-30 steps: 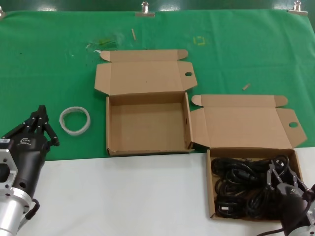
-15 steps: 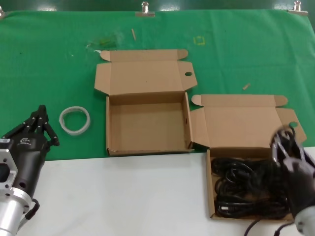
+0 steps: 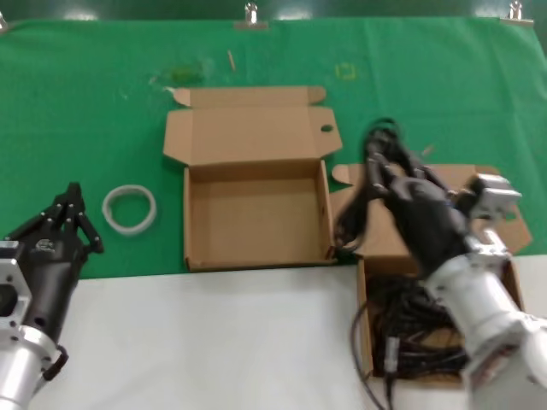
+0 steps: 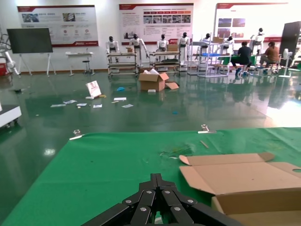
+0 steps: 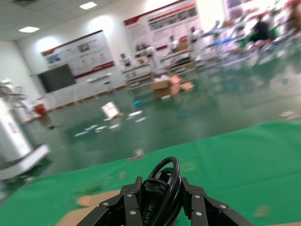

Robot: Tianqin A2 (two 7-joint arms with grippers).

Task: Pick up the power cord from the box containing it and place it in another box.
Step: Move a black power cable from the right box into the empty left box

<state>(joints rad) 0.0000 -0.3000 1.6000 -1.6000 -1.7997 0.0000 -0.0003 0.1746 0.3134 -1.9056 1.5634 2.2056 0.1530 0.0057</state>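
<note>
Next, I let go of the power cord with my right gripper on the middle of the empty box's bottom (image 3: pixel 267 213).
My right gripper (image 3: pixel 382 160) is shut on the power cord (image 3: pixel 349 224), a black looped bundle held up over the green cloth between the two boxes. In the right wrist view the power cord (image 5: pixel 162 188) is pinched between the fingers of the right gripper (image 5: pixel 160 182). The arm's own cable hangs down over the box at the front right, where more black cable lies. Another box (image 3: pixel 256 218), open and bare inside, stands left of the gripper, with a round hole in its lid. My left gripper (image 3: pixel 73 203) waits shut at the far left.
A white ring (image 3: pixel 130 207) lies on the green cloth (image 3: pixel 85 102) between the left gripper and the empty box. The table's front strip is white (image 3: pixel 214 342). The left wrist view shows the left gripper (image 4: pixel 157 178) and the empty box's lid (image 4: pixel 244 176).
My right gripper rose out of the front-right box with the cord and swung back and left toward the empty box. The left arm stayed still.
</note>
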